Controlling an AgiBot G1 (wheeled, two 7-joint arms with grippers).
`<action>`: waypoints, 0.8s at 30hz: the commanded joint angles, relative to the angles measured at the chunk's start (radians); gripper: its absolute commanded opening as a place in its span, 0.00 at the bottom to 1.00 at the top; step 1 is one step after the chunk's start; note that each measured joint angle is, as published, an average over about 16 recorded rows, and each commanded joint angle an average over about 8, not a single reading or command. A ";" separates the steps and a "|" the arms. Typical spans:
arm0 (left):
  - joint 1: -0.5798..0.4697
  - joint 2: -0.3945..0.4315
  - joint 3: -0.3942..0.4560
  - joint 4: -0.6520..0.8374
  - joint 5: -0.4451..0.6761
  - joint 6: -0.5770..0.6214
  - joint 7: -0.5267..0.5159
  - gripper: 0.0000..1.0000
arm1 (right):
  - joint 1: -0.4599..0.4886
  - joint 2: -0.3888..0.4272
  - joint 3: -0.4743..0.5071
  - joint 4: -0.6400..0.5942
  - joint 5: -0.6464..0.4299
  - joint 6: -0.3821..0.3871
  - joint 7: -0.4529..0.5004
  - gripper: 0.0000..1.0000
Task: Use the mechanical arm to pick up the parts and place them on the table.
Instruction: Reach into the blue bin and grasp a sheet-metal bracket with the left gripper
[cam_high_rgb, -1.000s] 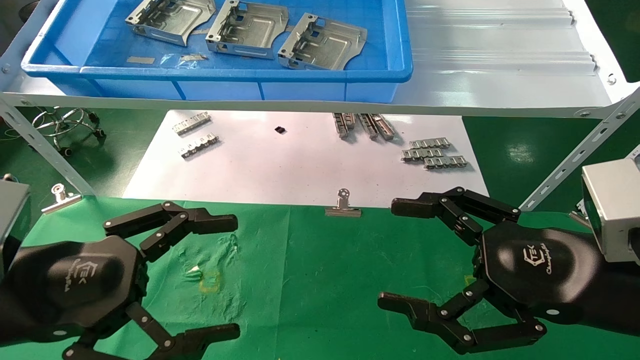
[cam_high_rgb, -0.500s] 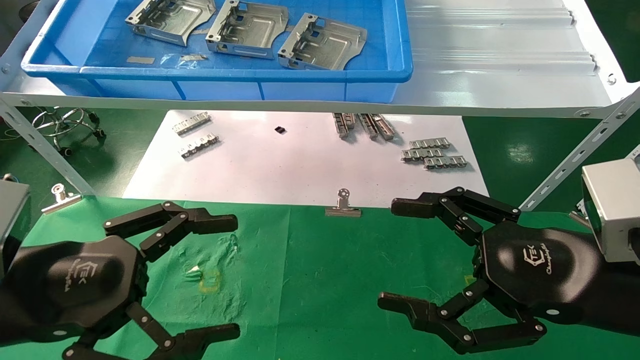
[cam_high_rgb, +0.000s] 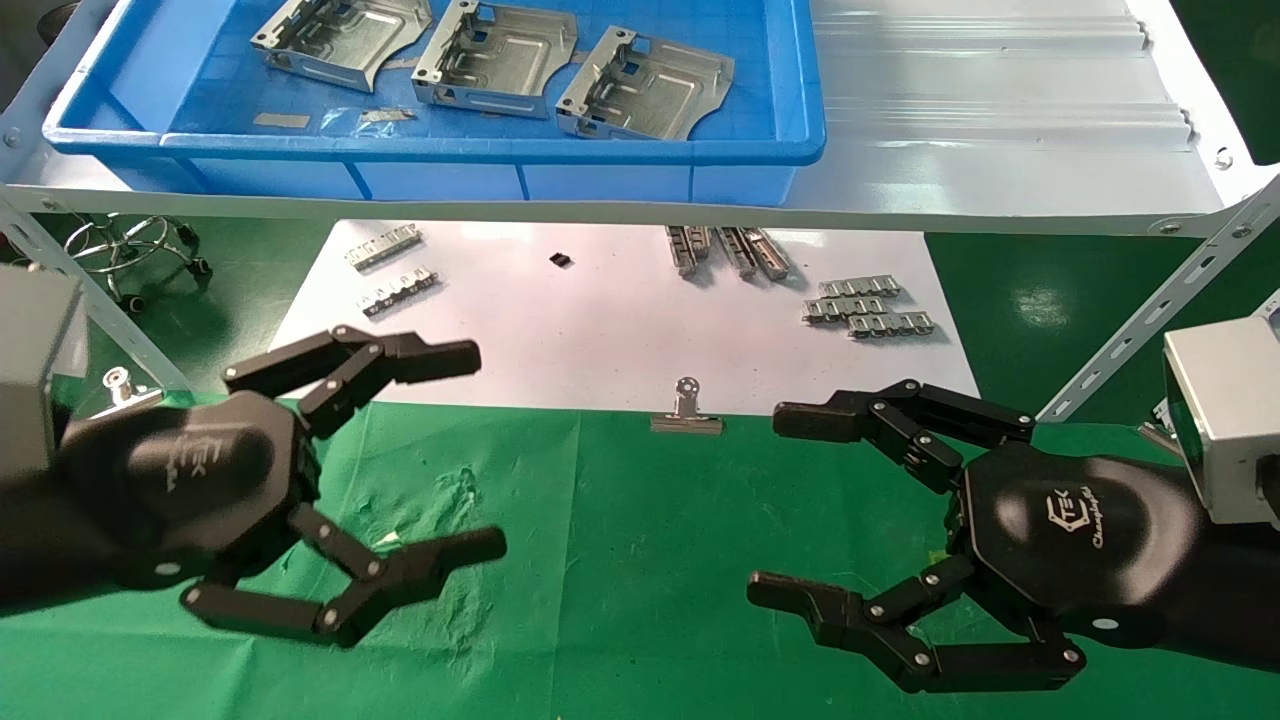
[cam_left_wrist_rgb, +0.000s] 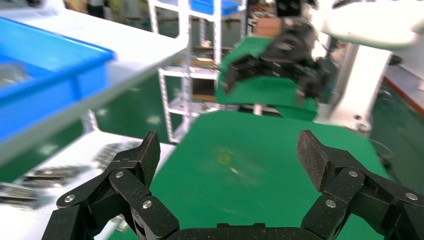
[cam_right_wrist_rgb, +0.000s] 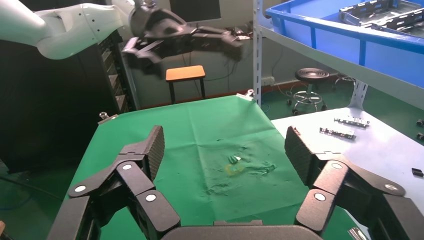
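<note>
The robot's left gripper should close on the raised straight edge (cam_high_rgb: 441, 43) of the middle silver stamped part in the blue tray, across from that part's curved end.
Three silver stamped parts (cam_high_rgb: 495, 55) lie side by side in a blue tray (cam_high_rgb: 430, 148) on the grey shelf, far from both hands. They also show in the right wrist view (cam_right_wrist_rgb: 380, 12). My left gripper (cam_high_rgb: 485, 450) is open and empty, raised over the far left part of the green table (cam_high_rgb: 640, 520). My right gripper (cam_high_rgb: 768, 505) is open and empty, low over the table's right side. In the left wrist view the open left gripper (cam_left_wrist_rgb: 227, 150) frames the cloth's yellowish mark (cam_left_wrist_rgb: 224, 158). The right wrist view shows the open right gripper (cam_right_wrist_rgb: 225, 145) and the mark (cam_right_wrist_rgb: 234, 169).
A white sheet (cam_high_rgb: 600, 330) behind the cloth holds small chain-like strips (cam_high_rgb: 868, 308) and a black bit (cam_high_rgb: 560, 260). A binder clip (cam_high_rgb: 686, 410) sits at the cloth's far edge. The grey shelf (cam_high_rgb: 1000, 150) and its slanted legs (cam_high_rgb: 1150, 310) overhang the sheet. A stool (cam_high_rgb: 135, 245) stands at the left.
My left gripper has risen and moved forward toward the shelf, still open. My right gripper has barely shifted. The parts have not moved.
</note>
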 joint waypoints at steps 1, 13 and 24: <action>-0.014 0.014 -0.001 0.005 0.006 -0.025 -0.002 1.00 | 0.000 0.000 0.000 0.000 0.000 0.000 0.000 0.00; -0.209 0.157 0.052 0.158 0.188 -0.290 -0.036 1.00 | 0.000 0.000 0.000 0.000 0.000 0.000 0.000 0.00; -0.460 0.286 0.150 0.397 0.401 -0.488 -0.125 1.00 | 0.000 0.000 0.000 0.000 0.000 0.000 0.000 0.00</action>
